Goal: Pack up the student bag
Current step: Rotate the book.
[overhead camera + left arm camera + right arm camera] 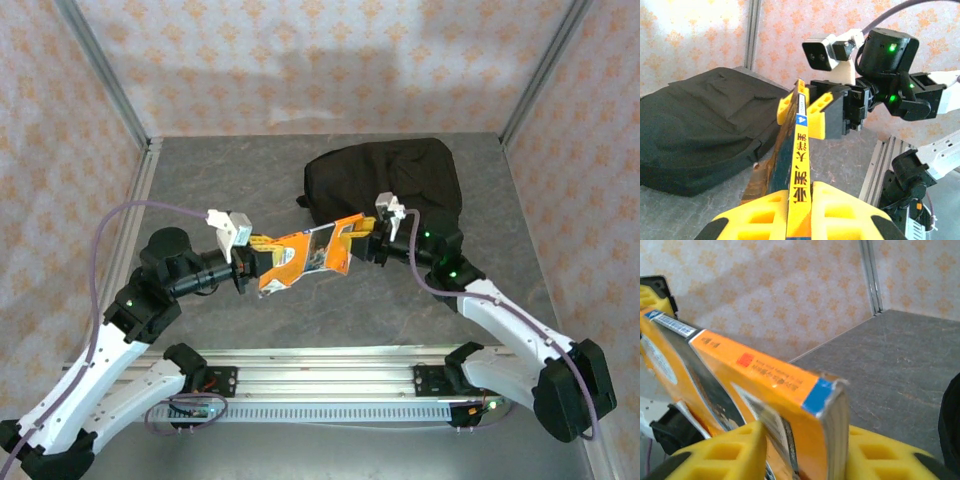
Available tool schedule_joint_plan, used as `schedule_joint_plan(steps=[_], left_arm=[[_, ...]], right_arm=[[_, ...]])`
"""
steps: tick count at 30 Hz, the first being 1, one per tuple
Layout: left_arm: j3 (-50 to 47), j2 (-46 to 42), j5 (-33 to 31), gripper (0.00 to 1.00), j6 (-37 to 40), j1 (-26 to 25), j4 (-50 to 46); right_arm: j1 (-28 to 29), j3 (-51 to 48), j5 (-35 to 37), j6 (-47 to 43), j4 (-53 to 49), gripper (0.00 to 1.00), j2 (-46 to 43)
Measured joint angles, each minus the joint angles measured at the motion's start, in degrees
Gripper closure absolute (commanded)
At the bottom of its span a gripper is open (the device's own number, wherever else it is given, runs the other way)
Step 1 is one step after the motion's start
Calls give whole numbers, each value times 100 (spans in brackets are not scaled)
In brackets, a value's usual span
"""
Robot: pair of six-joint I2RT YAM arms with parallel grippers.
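I have the book's end pinched by a corner in my left gripper, so next I open it and take more of that end (280, 273) before my right gripper leaves for the bag.
An orange and yellow book (305, 257) hangs in the air over the middle of the table, held at both ends. My left gripper (262, 255) is shut on its left end, the yellow fingers (837, 210) pressed against the spine (801, 170). My right gripper (356, 237) is shut on its right end, the book's corner (815, 405) squeezed between its yellow pads. The student bag (390, 185), a large black soft backpack, lies flat at the back right of the table, just behind the right gripper. The bag (695, 135) also lies to the left in the left wrist view.
An aluminium rail (330, 375) runs across the near edge between the arm bases. Patterned walls with metal corner posts (105, 70) enclose the grey table (230, 180). The left arm's wrist camera (822, 52) faces my right wrist.
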Motion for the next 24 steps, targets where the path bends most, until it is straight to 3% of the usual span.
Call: schedule_joint_plan(steps=[3, 8, 11, 12, 14, 19, 24], left_arm=[[-101, -37, 68, 100, -168, 122, 120], [-160, -22, 299, 100, -363, 149, 352], [-160, 33, 428, 68, -380, 149, 516], [-160, 55, 437, 61, -426, 151, 579], [-157, 83, 468, 55, -479, 151, 656], [-157, 120, 787, 56, -345, 105, 693], [-160, 44, 962, 61, 586, -378, 372]], right_arm=[[-20, -109, -48, 284, 175, 100, -94], [-20, -308, 85, 621, 212, 100, -562], [-9, -308, 210, 693, -90, 100, -927], [0, -302, 188, 704, -227, 100, -1047], [39, -195, 103, 702, -603, 100, -1241], [68, 422, -330, 348, -1784, 100, -1679], [68, 999, -455, -557, -3244, 100, -2129]])
